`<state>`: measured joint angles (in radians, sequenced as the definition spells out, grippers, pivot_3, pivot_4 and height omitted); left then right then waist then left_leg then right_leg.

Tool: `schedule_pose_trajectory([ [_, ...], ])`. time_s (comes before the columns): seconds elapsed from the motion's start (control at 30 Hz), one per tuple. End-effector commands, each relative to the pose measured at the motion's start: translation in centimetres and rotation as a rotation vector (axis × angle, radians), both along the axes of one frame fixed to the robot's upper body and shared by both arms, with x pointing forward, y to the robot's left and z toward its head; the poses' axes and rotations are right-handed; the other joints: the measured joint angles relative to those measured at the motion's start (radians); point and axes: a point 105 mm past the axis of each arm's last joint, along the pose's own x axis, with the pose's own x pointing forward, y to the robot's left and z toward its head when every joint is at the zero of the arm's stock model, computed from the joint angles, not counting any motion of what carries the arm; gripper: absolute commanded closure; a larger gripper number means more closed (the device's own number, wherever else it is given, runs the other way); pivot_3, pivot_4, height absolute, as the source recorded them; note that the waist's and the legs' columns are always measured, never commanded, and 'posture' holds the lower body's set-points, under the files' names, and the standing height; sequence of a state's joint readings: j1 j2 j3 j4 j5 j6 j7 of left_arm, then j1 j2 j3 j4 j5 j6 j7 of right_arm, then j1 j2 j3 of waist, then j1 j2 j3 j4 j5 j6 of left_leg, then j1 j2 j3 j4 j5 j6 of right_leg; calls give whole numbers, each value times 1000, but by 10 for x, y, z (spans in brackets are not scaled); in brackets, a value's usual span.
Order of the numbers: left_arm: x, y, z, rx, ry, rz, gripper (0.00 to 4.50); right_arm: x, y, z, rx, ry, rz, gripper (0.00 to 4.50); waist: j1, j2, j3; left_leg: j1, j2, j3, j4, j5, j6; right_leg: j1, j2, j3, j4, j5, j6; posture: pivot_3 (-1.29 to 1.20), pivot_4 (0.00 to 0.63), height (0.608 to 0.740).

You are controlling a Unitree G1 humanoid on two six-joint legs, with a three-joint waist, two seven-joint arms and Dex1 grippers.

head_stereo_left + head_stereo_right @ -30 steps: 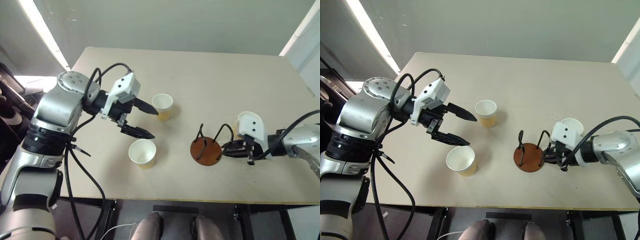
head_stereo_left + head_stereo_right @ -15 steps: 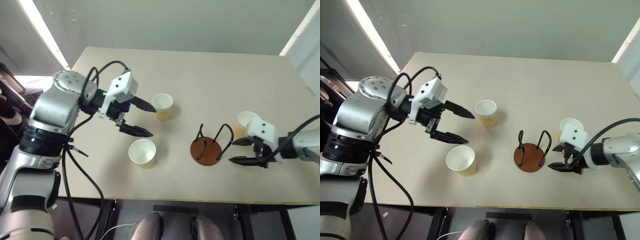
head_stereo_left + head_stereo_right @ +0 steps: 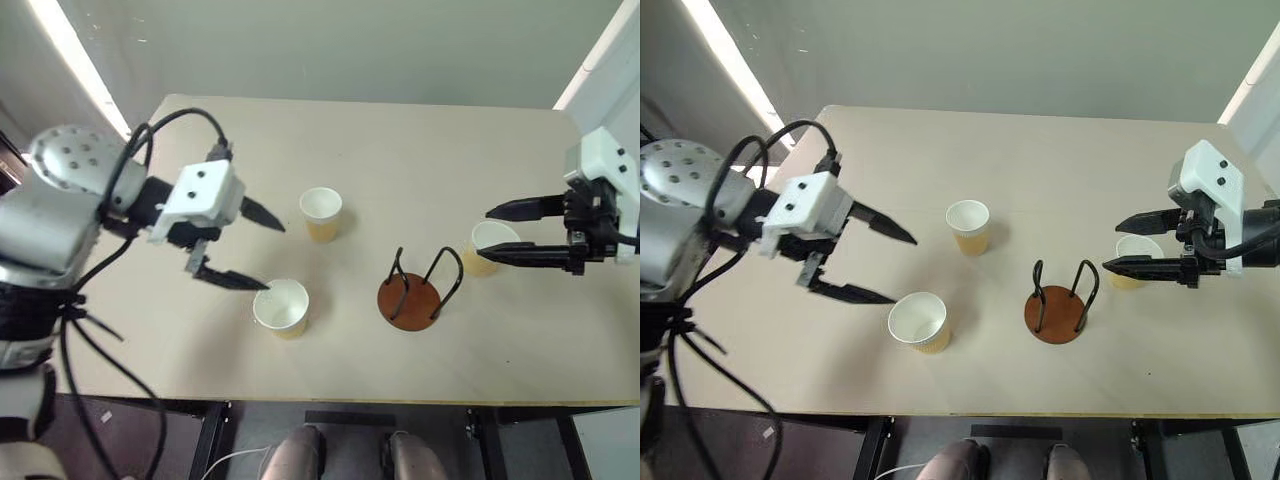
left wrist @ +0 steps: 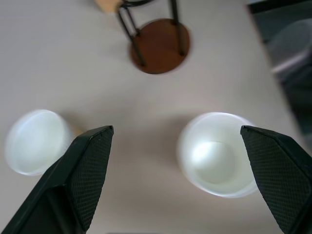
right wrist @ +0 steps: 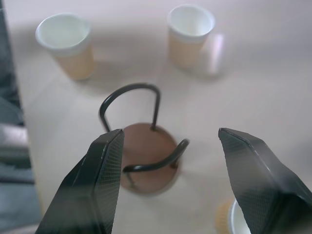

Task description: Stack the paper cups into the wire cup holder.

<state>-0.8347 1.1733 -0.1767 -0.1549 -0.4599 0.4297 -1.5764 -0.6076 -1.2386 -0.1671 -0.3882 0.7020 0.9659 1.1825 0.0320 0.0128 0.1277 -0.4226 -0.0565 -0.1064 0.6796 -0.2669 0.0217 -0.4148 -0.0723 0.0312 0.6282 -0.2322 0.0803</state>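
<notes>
My left gripper should grip the front paper cup's rim (image 3: 284, 281) (image 4: 179, 147) on the side facing the centre back cup, with one finger inside the front cup.
Three tan paper cups stand upright on the table: one at the centre back (image 3: 321, 212), one near the front (image 3: 281, 306), and one to the right (image 3: 487, 246) of the wire cup holder (image 3: 410, 298). The holder has a rust-brown disc base and two black wire loops, and it is empty. My left gripper (image 3: 272, 257) hangs open to the left of the two left cups, holding nothing. My right gripper (image 3: 485, 234) is open and raised above the table by the right cup, pointing left toward the holder (image 5: 146, 156). The left wrist view shows one of the cups (image 4: 214, 153) (image 4: 34, 141) between the fingers.
The beige table (image 3: 400, 140) has bare room at the back and at the front right. Its front edge runs just below the holder and the front cup.
My right gripper opened, left the holder's base and rose up to the right. My left gripper drew back to the left, away from the cups. The cups and holder stayed put.
</notes>
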Motion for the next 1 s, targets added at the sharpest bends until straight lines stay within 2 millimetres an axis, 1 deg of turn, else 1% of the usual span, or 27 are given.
schedule_pose_trajectory([
  [0.03,-15,2,-1,55,20,-57,0,1,3,5,-40,-12,52,1332,1,0,0,0,0,0,0,0,0,0,0,0,0,0,0,0,150,740],
  [0.2,-23,-1,1,99,2,-100,0,2,8,3,-59,17,97,1332,2,0,0,0,0,0,2,0,0,1,0,0,1,0,0,0,150,740],
  [0.3,-18,0,-2,148,-44,-95,0,1,7,1,-73,36,106,1332,1,0,0,0,0,0,2,0,0,0,0,0,1,0,0,0,150,740],
  [0.5,-14,-10,-11,136,-49,-116,0,-3,8,1,-83,54,116,1332,0,0,0,0,0,0,2,0,0,0,0,0,1,0,0,0,150,740],
  [0.63,-7,-10,-19,157,-68,-92,0,-5,9,1,-86,60,113,1332,0,0,0,0,0,0,1,0,0,0,0,0,1,0,0,0,150,740],
  [0.77,0,-14,-28,184,-93,-74,0,-7,10,-1,-80,70,110,1332,0,0,0,0,0,0,2,0,0,0,0,0,1,0,0,0,150,740],
  [0.87,5,-13,-32,198,-104,-66,0,-9,11,-2,-77,73,108,1332,0,0,0,0,0,0,2,0,0,0,0,0,1,0,0,0,150,740],
  [1.0,20,-14,-39,222,-148,-44,0,-10,11,-3,-72,78,103,1332,1,0,0,0,0,0,2,0,0,0,0,0,2,0,0,0,150,740],
])
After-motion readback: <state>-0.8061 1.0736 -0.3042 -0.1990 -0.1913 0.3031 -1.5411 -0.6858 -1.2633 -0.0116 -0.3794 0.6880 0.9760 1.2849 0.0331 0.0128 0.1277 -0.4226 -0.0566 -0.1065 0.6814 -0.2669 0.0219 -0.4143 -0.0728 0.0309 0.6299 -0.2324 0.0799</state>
